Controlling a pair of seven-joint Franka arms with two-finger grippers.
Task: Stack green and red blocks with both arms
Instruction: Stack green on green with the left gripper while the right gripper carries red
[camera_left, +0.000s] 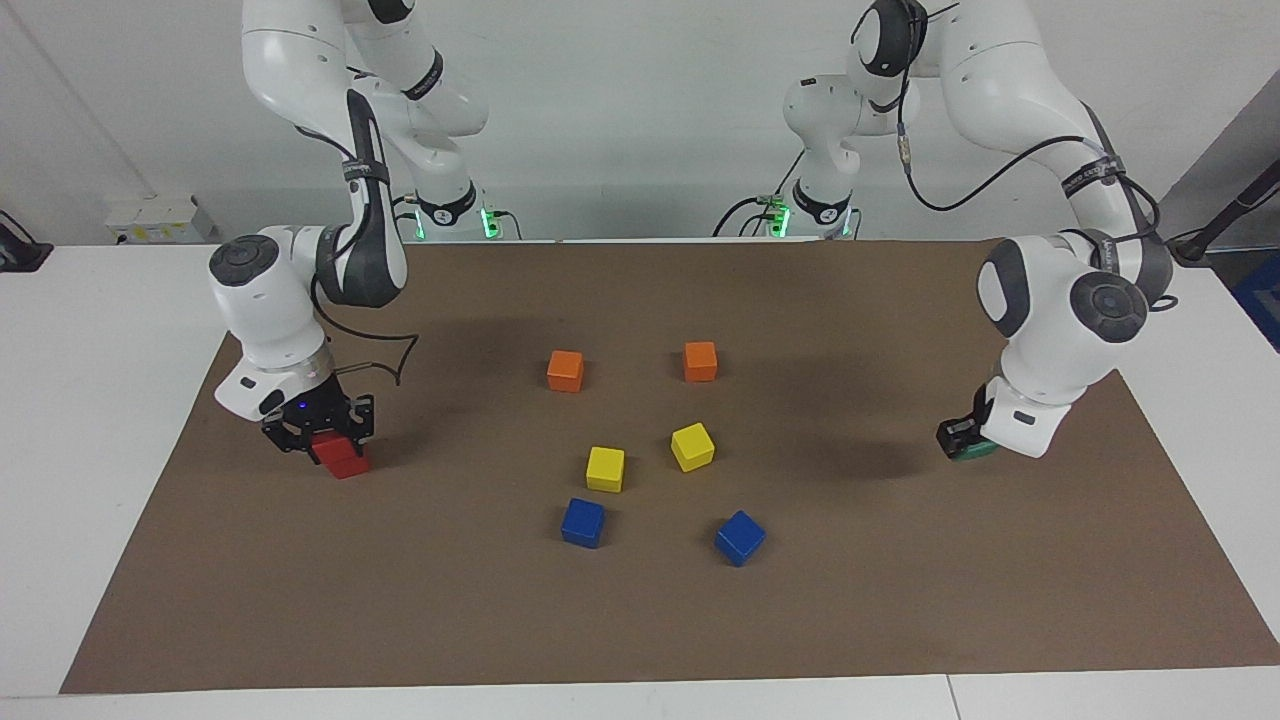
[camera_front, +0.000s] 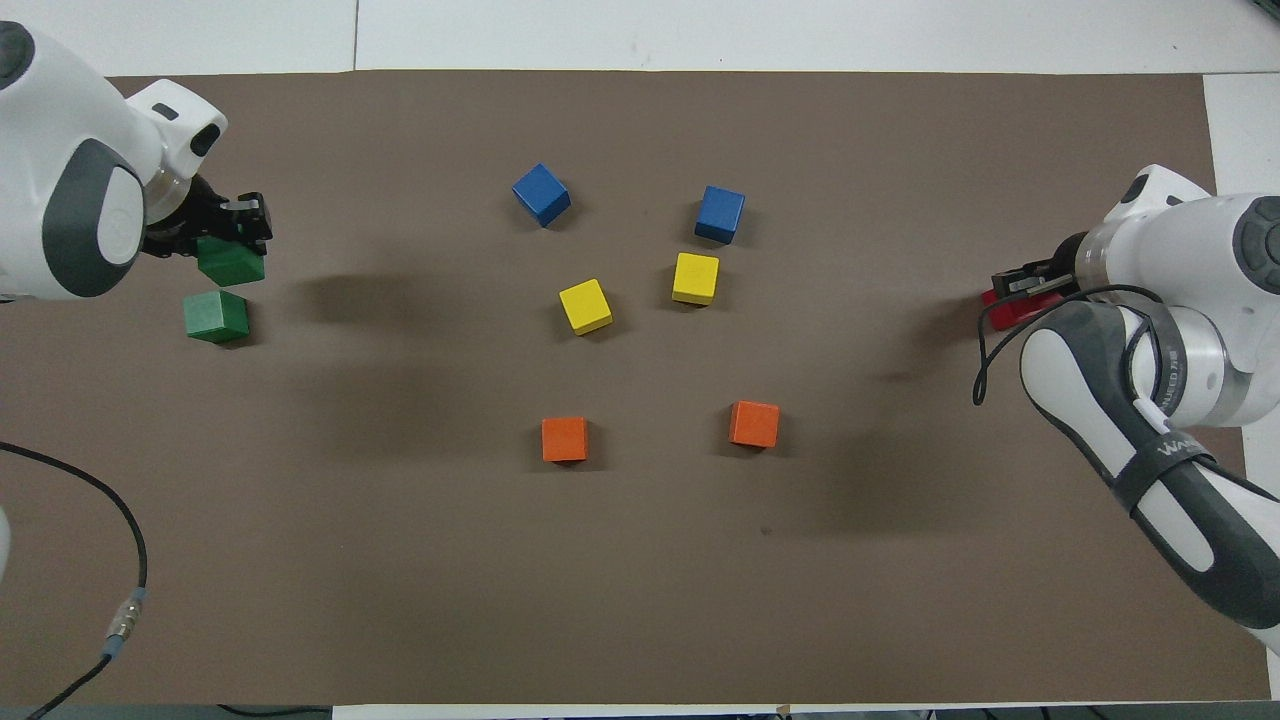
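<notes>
The green block in my left gripper needs to be let go on top of the second green block (camera_front: 206, 313) that lies on the brown mat.
My right gripper (camera_left: 318, 428) is low at the right arm's end of the mat, shut on a red block (camera_left: 330, 446). I cannot tell if there is a second red block under that one, or if it touches one. In the overhead view only a sliver of red (camera_front: 1012, 308) shows under this gripper (camera_front: 1022, 282). My left gripper (camera_front: 215, 228) is shut on a green block (camera_front: 231, 263) and holds it low over the mat, beside the second green block (camera_front: 216, 316) that lies on the mat. In the facing view the left gripper (camera_left: 962, 436) shows the held green block (camera_left: 978, 452); the arm hides the other.
On the brown mat (camera_left: 640, 620) in the middle lie two orange cubes (camera_left: 565, 370) (camera_left: 700, 361), two yellow cubes (camera_left: 605, 468) (camera_left: 692, 446) and two blue cubes (camera_left: 583, 522) (camera_left: 740, 537). The blue ones lie farthest from the robots.
</notes>
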